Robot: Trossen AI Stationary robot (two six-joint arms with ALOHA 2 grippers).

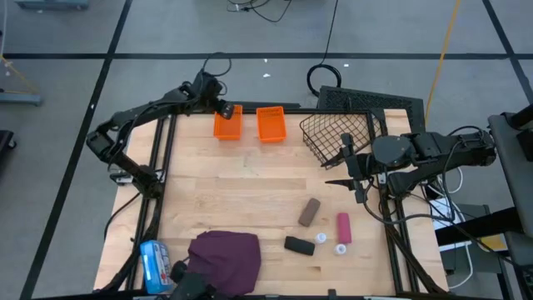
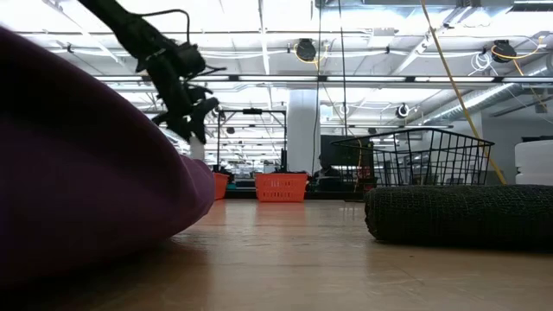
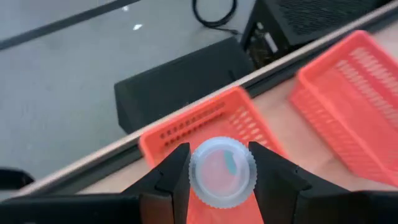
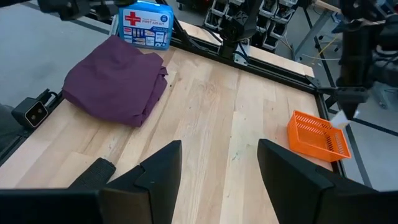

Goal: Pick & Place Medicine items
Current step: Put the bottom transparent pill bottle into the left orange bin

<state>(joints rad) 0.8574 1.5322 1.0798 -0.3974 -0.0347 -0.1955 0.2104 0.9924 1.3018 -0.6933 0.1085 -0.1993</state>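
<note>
Next, my left gripper releases the white bottle, now high over an orange basket, inside the orange basket (image 1: 228, 125) (image 3: 227, 180) closest to my left arm.
My left gripper (image 1: 223, 109) hovers over the left orange basket (image 1: 226, 124) at the table's far edge, shut on a tiny white round bottle (image 3: 222, 172). In the low view it hangs high (image 2: 186, 108). My right gripper (image 1: 344, 169) waits open at the table's right side, beside the black wire basket (image 1: 341, 133), its fingers apart (image 4: 217, 168). On the wood near the right front lie a grey-brown oblong (image 1: 309, 212), a pink tube (image 1: 342, 227), a black oblong (image 1: 299, 245) and two white bottles (image 1: 321, 237) (image 1: 341, 248). My left gripper pinches the white bottle by its round side wall (image 3: 194, 174), one finger on each side. The bottle's ribbed round end faces the wrist camera. It is lifted clear, above the orange basket (image 3: 211, 124).
A second orange basket (image 1: 271, 123) stands right of the first. A purple cloth (image 1: 225, 258) and a blue-and-white packet (image 1: 154, 262) lie at the near left. The cloth (image 2: 86, 173) and the black oblong (image 2: 458, 216) fill the low view's foreground. Bare wood spans the table's middle.
</note>
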